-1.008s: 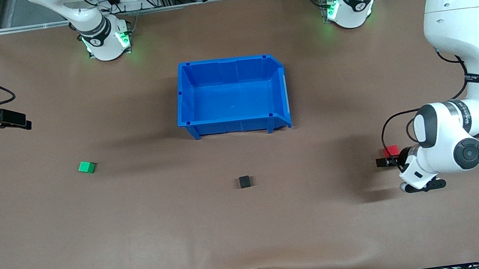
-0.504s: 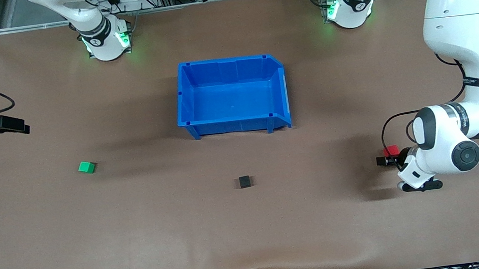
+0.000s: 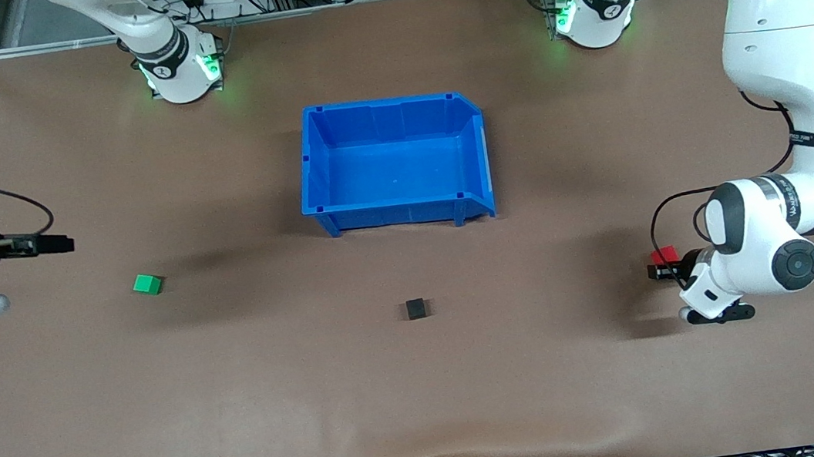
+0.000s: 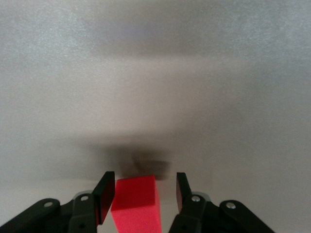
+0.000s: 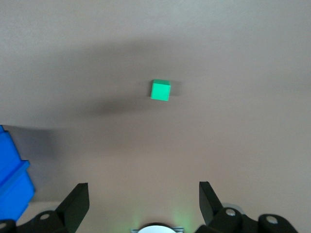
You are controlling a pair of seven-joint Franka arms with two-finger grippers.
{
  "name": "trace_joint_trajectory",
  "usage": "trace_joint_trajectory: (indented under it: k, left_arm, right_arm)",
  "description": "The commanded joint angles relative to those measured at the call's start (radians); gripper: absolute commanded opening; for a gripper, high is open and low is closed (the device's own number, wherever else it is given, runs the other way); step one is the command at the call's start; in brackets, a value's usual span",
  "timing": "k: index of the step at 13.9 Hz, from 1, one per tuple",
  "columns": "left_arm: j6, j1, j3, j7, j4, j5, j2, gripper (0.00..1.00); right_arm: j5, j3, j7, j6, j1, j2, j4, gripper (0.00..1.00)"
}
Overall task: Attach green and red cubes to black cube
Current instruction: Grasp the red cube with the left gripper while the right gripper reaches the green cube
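My right gripper is to move down to the green cube next and close on its opposite sides (image 3: 147, 284) (image 5: 161, 91), left and right as seen from the front camera.
The red cube (image 3: 663, 256) sits on the table toward the left arm's end. My left gripper (image 3: 658, 271) is low around it. In the left wrist view the red cube (image 4: 136, 201) lies between the open fingers of the left gripper (image 4: 146, 187), close against one finger with a gap to the other. The green cube (image 3: 147, 284) lies toward the right arm's end and shows in the right wrist view (image 5: 160, 90). My right gripper (image 3: 59, 244) is open wide and empty in the air beside it (image 5: 141, 194). The black cube (image 3: 416, 308) lies alone mid-table.
A blue bin (image 3: 316, 185) stands empty mid-table, farther from the front camera than the black cube; its corner shows in the right wrist view (image 5: 12, 187). The brown table top is smooth near the front edge (image 3: 434, 450).
My right arm has swung and its gripper has moved closer to the green cube. My left gripper has shifted slightly around the red cube. The cubes have not moved.
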Motion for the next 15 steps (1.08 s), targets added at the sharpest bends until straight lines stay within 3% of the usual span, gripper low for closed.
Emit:
trace_joint_trajectory:
  k: [1,3,7,8,10,11,13,15]
  left_arm:
    - [-0.005,0.002,0.001,0.022,-0.002,0.002,-0.008,0.84]
    - [-0.008,0.002,-0.001,0.022,-0.005,-0.003,-0.008,0.89]
    - [-0.010,0.008,-0.001,0.022,-0.038,-0.005,-0.007,0.77]
    - [-0.010,0.006,-0.001,0.016,-0.051,-0.005,-0.013,0.70]
    - [-0.013,0.008,-0.001,0.013,-0.051,-0.005,-0.017,0.35]
    - [-0.013,0.006,-0.001,0.011,-0.051,-0.005,-0.017,0.30]
    - [-0.013,-0.001,-0.001,-0.002,-0.050,-0.008,-0.017,0.29]
    - [-0.013,-0.004,-0.004,-0.039,-0.042,-0.012,-0.019,0.14]
  right_arm:
    - [0.143,0.010,-0.002,0.034,-0.056,0.112,0.055,1.00]
    - [0.123,0.008,-0.003,0.089,-0.066,0.151,0.050,1.00]
    - [0.036,0.008,-0.002,0.339,-0.044,0.148,-0.127,1.00]
    - [0.014,0.008,-0.002,0.388,-0.047,0.146,-0.169,1.00]
    - [0.005,0.008,-0.003,0.468,-0.065,0.140,-0.236,1.00]
    - [0.005,0.008,-0.003,0.496,-0.067,0.137,-0.264,1.00]
    - [0.003,0.008,-0.003,0.541,-0.069,0.134,-0.305,1.00]
    - [0.003,0.008,-0.005,0.606,-0.092,0.135,-0.353,1.00]
